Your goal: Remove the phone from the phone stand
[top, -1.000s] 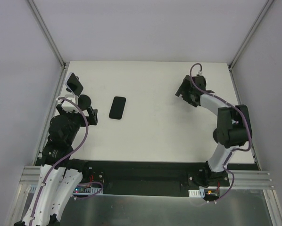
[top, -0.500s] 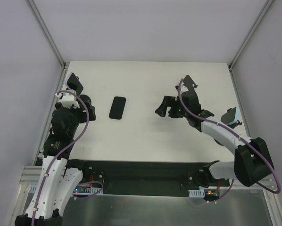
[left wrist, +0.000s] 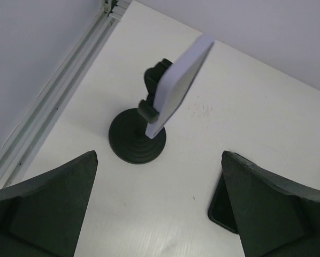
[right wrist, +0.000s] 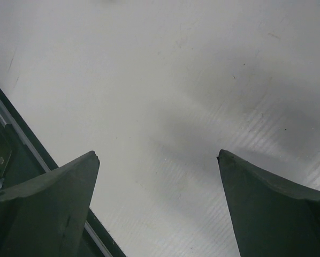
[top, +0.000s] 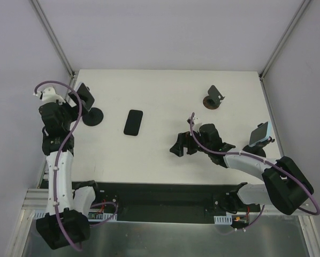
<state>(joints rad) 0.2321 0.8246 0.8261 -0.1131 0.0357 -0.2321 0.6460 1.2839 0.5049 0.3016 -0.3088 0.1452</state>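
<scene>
I should next close my left gripper on the middle of the long side edge [top: 78, 101] [left wrist: 177, 80] of the phone that is tilted on the black phone stand with the round base.
A phone [top: 85, 95] sits tilted on a black round-based phone stand [top: 93, 116] at the table's far left. In the left wrist view its pale side edge [left wrist: 178, 85] faces me above the stand base [left wrist: 137, 142]. My left gripper [top: 73, 107] is open and empty, just left of the stand and apart from it; in its wrist view [left wrist: 159, 160] the stand lies ahead of the fingertips. My right gripper [top: 180, 149] is open and empty over bare table near the front middle, as the right wrist view [right wrist: 158, 154] shows.
A black phone [top: 133, 122] lies flat right of the stand, partly hidden by a finger in the left wrist view [left wrist: 220, 209]. An empty black stand [top: 213, 99] is at the back right. Another phone [top: 259, 134] leans near the right edge. The table's front edge [right wrist: 21, 139] is close.
My right arm swung from the back-right stand toward the front middle, uncovering the empty stand. My left arm pulled back and left, from over the stand base to beside it.
</scene>
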